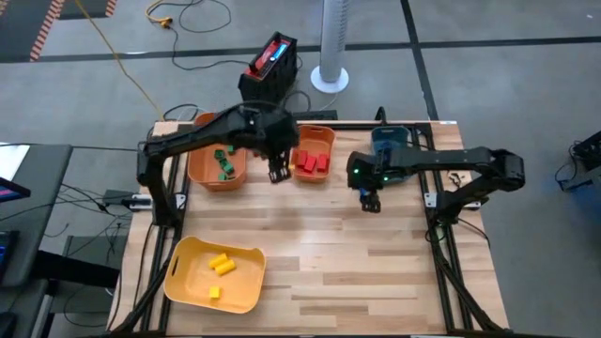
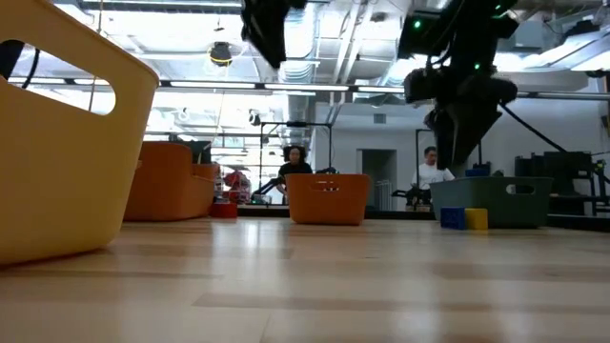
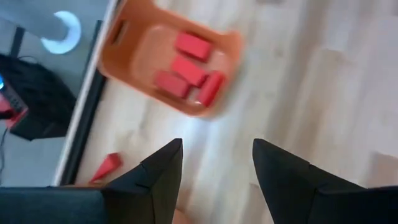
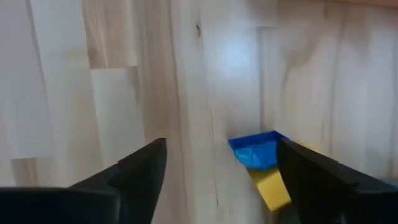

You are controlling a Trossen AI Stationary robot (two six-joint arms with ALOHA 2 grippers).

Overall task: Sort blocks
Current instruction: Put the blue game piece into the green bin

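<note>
My right gripper is going to close on the two ends of the blue block (image 1: 363,192) (image 4: 257,149), which sits next to the yellow block near the teal bin.
My left gripper (image 1: 275,174) (image 3: 216,144) hangs open and empty above the table between the two orange bins. Several red blocks (image 3: 186,71) lie in the orange bin (image 3: 127,59) ahead of it, and one red block (image 3: 106,167) lies on the table beside that bin. My right gripper (image 1: 371,200) (image 4: 221,142) is open above the table near the teal bin (image 1: 388,141). A blue block (image 4: 256,151) and a yellow block (image 4: 270,186) rest side by side on the wood close to one of its fingers. They also show in the low view as blue block (image 2: 453,218) and yellow block (image 2: 476,218).
The other orange bin (image 1: 205,169) holds green blocks (image 1: 223,161). A yellow bin (image 1: 192,282) with yellow blocks (image 1: 221,265) stands at the table's near left. Bare wood stretches across the middle and near right. People sit in the room beyond the far edge (image 2: 294,164).
</note>
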